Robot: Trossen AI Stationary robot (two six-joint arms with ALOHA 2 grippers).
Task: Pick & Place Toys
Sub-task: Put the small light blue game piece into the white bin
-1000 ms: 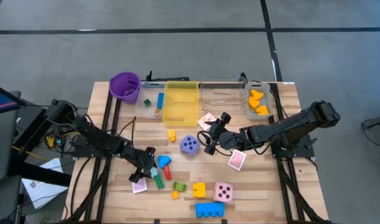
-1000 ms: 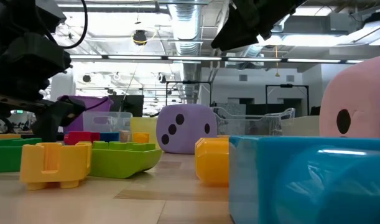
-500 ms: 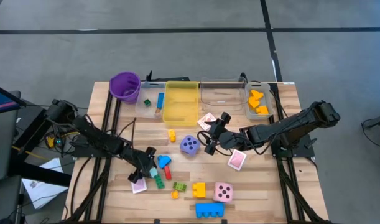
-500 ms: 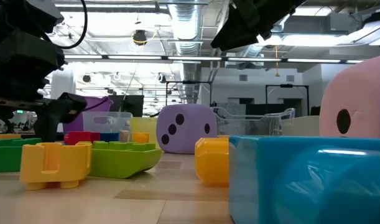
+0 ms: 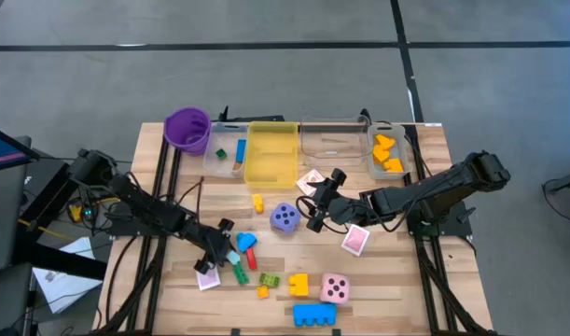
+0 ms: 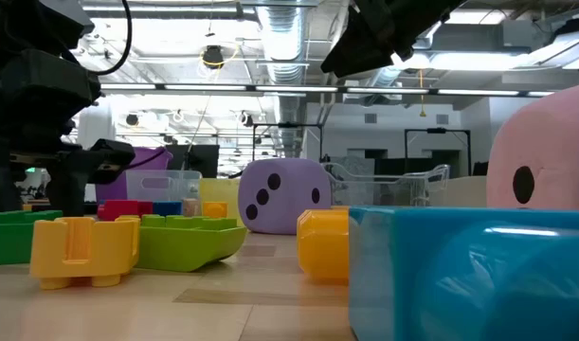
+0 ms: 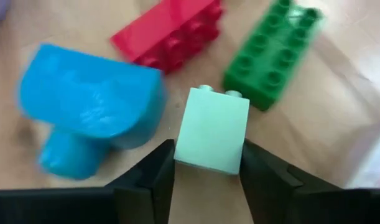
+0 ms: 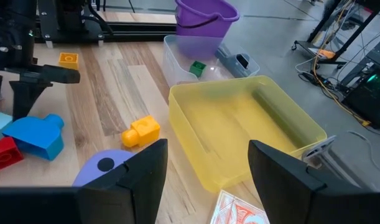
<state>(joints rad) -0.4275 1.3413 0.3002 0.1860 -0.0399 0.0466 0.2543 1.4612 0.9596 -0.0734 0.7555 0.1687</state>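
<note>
The blue brick is in the clear bin (image 5: 230,162) near the purple cup. Next, my left gripper lets go of the pale green brick beside it.
My left gripper (image 5: 224,250) is near the table's front left, shut on a small pale green brick (image 7: 211,130). Around it lie a blue brick (image 7: 90,112), a red brick (image 7: 168,31) and a dark green brick (image 7: 270,56). My right gripper (image 5: 314,207) is open and empty at mid-table, just right of the purple die (image 5: 284,218), which rests on the table. The pink die (image 5: 335,287), a yellow brick (image 5: 298,284) and a large blue brick (image 5: 314,315) lie near the front edge. Pink-backed cards (image 5: 355,240) lie flat on the table. My left gripper pinches the pale green brick by its two opposite side faces (image 7: 185,144) between its two fingers (image 7: 153,180). The fingers come from above, slanting down. The brick's studs point away from the wrist. Whether it is clear of the table I cannot tell.
At the far edge stand a purple cup (image 5: 187,129), a clear bin (image 5: 224,154) with small bricks, a yellow bin (image 5: 271,152), a clear bin (image 5: 333,140) and a bin with orange bricks (image 5: 387,154). A small yellow brick (image 5: 257,203) lies left of the purple die.
My left gripper has closed on the pale green brick. My right gripper has kept still.
</note>
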